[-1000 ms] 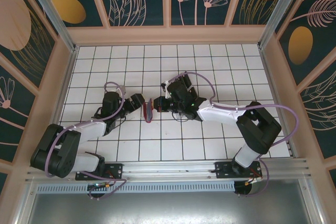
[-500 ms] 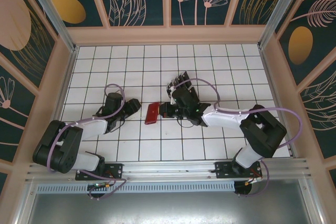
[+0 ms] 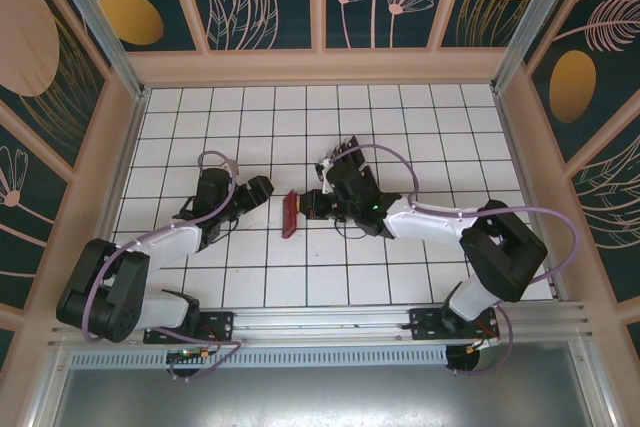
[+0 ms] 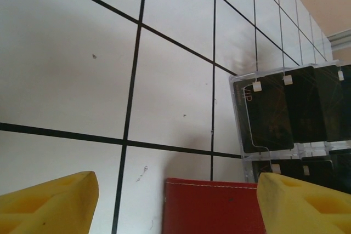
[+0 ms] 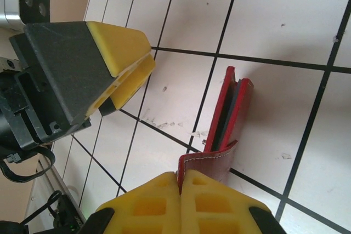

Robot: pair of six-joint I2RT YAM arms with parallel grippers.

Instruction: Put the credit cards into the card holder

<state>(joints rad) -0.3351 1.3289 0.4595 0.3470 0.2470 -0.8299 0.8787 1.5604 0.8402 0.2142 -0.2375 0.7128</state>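
Observation:
Next, my left gripper takes the opposite flap (image 5: 219, 107) and opens up the red card holder first, because it stands folded with only one flap in my right gripper.
The red card holder (image 3: 290, 215) stands partly folded on its edge on the tiled table, between the two arms. My right gripper (image 3: 304, 205) is shut on one red flap (image 5: 214, 160), and the rest of the holder (image 5: 229, 110) shows grey-blue lining inside. My left gripper (image 3: 264, 188) hovers open just left of the holder and is not touching it. In the left wrist view its yellow fingers (image 4: 52, 204) stand wide apart, with the holder's red cover (image 4: 211, 206) low between them. Black glossy credit cards (image 4: 274, 110) sit in a clear rack beyond the holder.
The clear plastic rack (image 4: 238, 119) stands on the white tiles (image 4: 82, 69) just behind the right gripper. Wooden walls enclose the table (image 3: 250, 112) at the back and on both sides. A metal rail (image 3: 330, 322) runs along the near edge.
The card holder lay flat half a second ago and now stands up on its edge again. My left gripper narrowed, reopened and moved back towards the holder. My right gripper stayed shut on it.

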